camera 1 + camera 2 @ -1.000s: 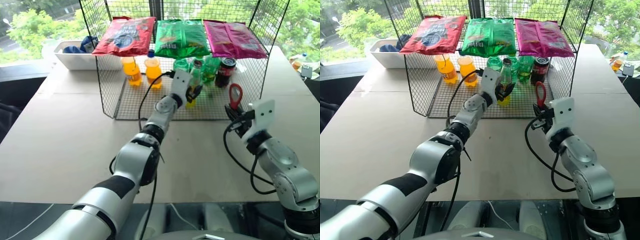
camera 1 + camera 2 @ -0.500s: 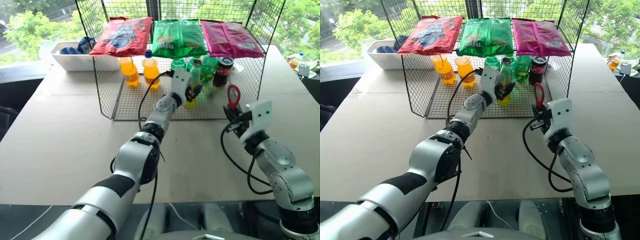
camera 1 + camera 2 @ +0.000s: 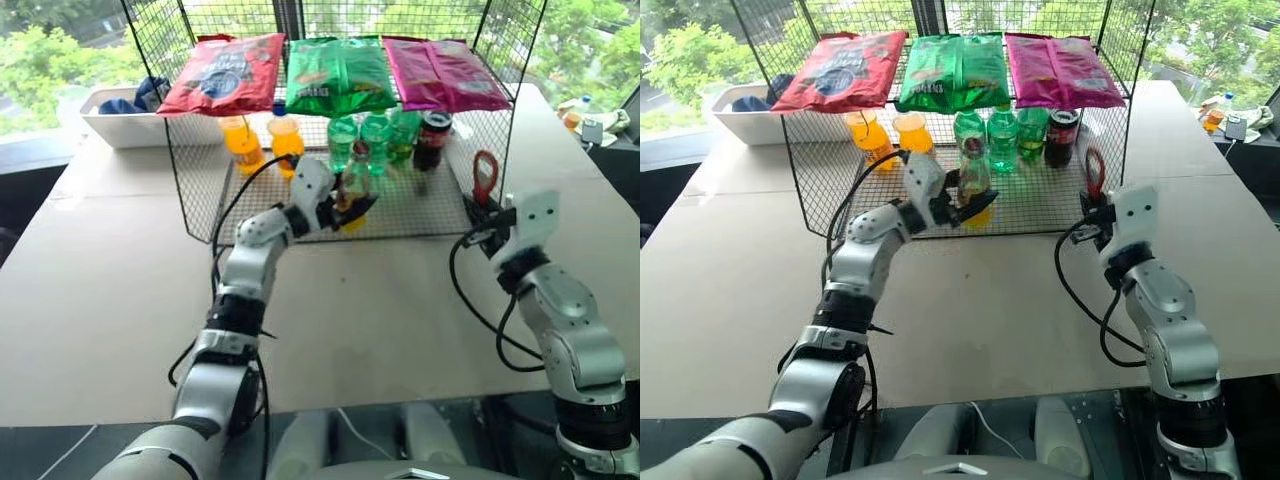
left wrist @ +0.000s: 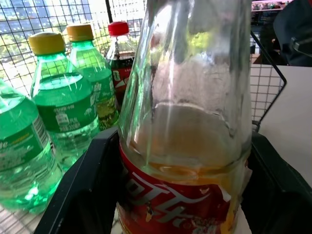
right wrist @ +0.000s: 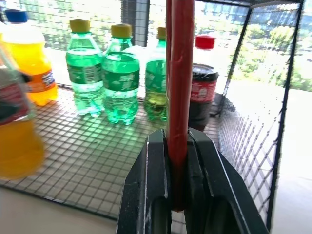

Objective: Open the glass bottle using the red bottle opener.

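Note:
The robot's left gripper holds the glass bottle at label height, far below the cap, so it should put the bottle down and take its neck [image 3: 973, 163] before prying.
The glass bottle [image 3: 354, 180], slim and clear with yellow liquid and a red label, stands upright at the front edge of the wire rack. My left gripper [image 3: 345, 205] is shut on it at label height. In the left wrist view the glass bottle [image 4: 185, 122] sits between two black fingers [image 4: 83, 195] that press on both of its sides. Off to the right, in front of the rack's corner, my right gripper [image 3: 488, 208] is shut on the red bottle opener [image 3: 485, 175], held upright with its loop on top. The right wrist view has the red bottle opener [image 5: 179, 73] clamped between the pads [image 5: 156, 185].
The wire rack [image 3: 420, 205] stands mid-table with three chip bags [image 3: 338, 72] on its top. Inside are two orange bottles [image 3: 245, 145], green bottles [image 3: 375, 135] and a dark cola bottle [image 3: 432, 140]. A white bin [image 3: 110, 110] sits at the back left.
My left arm has folded back and drawn the glass bottle toward me and to the left. The right gripper with the opener has risen slightly. The camera view has shifted too.

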